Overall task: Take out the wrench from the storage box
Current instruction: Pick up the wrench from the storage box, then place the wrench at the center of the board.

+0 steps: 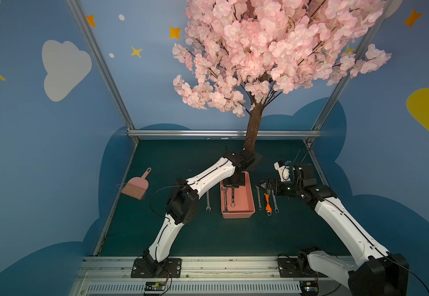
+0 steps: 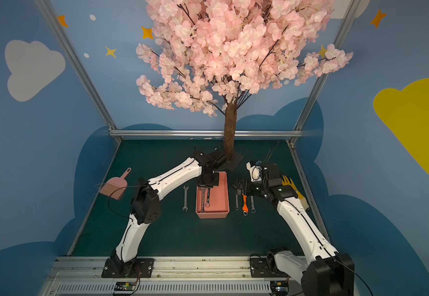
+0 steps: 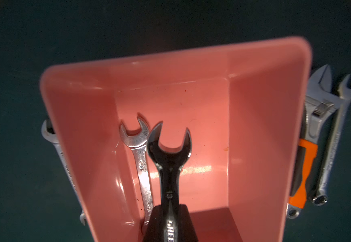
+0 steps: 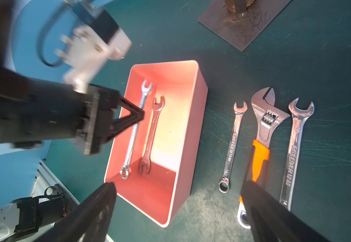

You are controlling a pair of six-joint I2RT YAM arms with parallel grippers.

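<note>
Next, my left gripper sets the chrome wrench down and lets go of it alongside the lone wrench [image 1: 202, 200] [image 3: 44, 177], on the side that faces the hand brush.
The salmon-pink storage box [image 1: 246, 205] stands mid-table, also in the right wrist view [image 4: 187, 73]. Two wrenches are inside. My left gripper [image 3: 169, 211] reaches down into the box and is shut on the shank of a chrome wrench [image 3: 168, 159], whose open end seems raised off the floor. From the side the dark fingers [image 4: 135, 117] pinch that wrench [image 4: 131, 142] mid-length. A second, double-ended wrench [image 3: 141, 159] lies flat beside it. My right gripper [image 4: 178, 185] hovers open to the right of the box [image 1: 262, 184], holding nothing.
Right of the box lie a small wrench [image 4: 232, 144], an orange-handled adjustable wrench [image 4: 261, 134] and a large wrench [image 4: 294, 150]. Another wrench [image 1: 207, 201] lies left of the box. A pink hand brush [image 1: 135, 185] sits far left. The tree's base plate [image 1: 255, 161] stands behind the box.
</note>
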